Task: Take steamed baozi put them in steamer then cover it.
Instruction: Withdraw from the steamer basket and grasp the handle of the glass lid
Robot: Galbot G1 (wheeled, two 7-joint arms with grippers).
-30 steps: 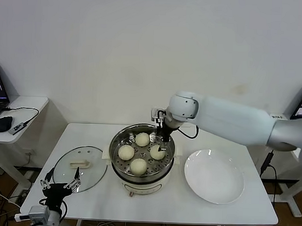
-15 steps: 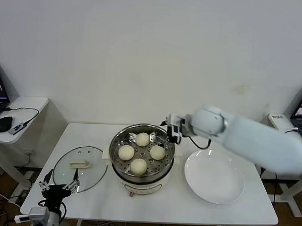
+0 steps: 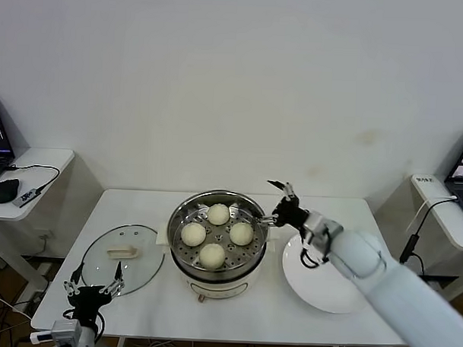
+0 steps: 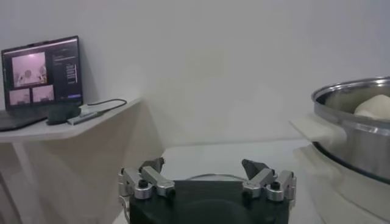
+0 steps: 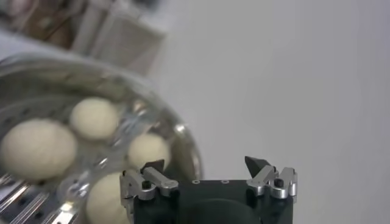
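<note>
The baozi are in the steamer, so next I should move my left gripper to the cream bar handle [image 3: 121, 252] of the glass cover and close it there.
Four cream-white baozi [image 3: 213, 234] lie on the perforated tray inside the shiny steel steamer [image 3: 183, 211] at the table's middle; the right wrist view shows them too [image 5: 38, 148]. The clear glass cover [image 3: 123, 258] with its cream bar handle lies flat on the table left of the steamer. My right gripper [image 3: 279, 202] is open and empty, just beyond the steamer's right rim, above the table. My left gripper [image 3: 93, 289] is open and empty, low at the table's front left edge near the cover. The left wrist view shows the steamer's wall [image 4: 359, 137].
An empty white plate [image 3: 328, 270] lies right of the steamer, under my right forearm. A side table [image 3: 30, 166] with a mouse and cables stands to the far left. A laptop [image 4: 41, 79] shows in the left wrist view.
My right gripper has drawn back out of the steamer, from over the right-hand baozi to beyond the right rim, and the arm has swung down to the right. The left gripper stays put.
</note>
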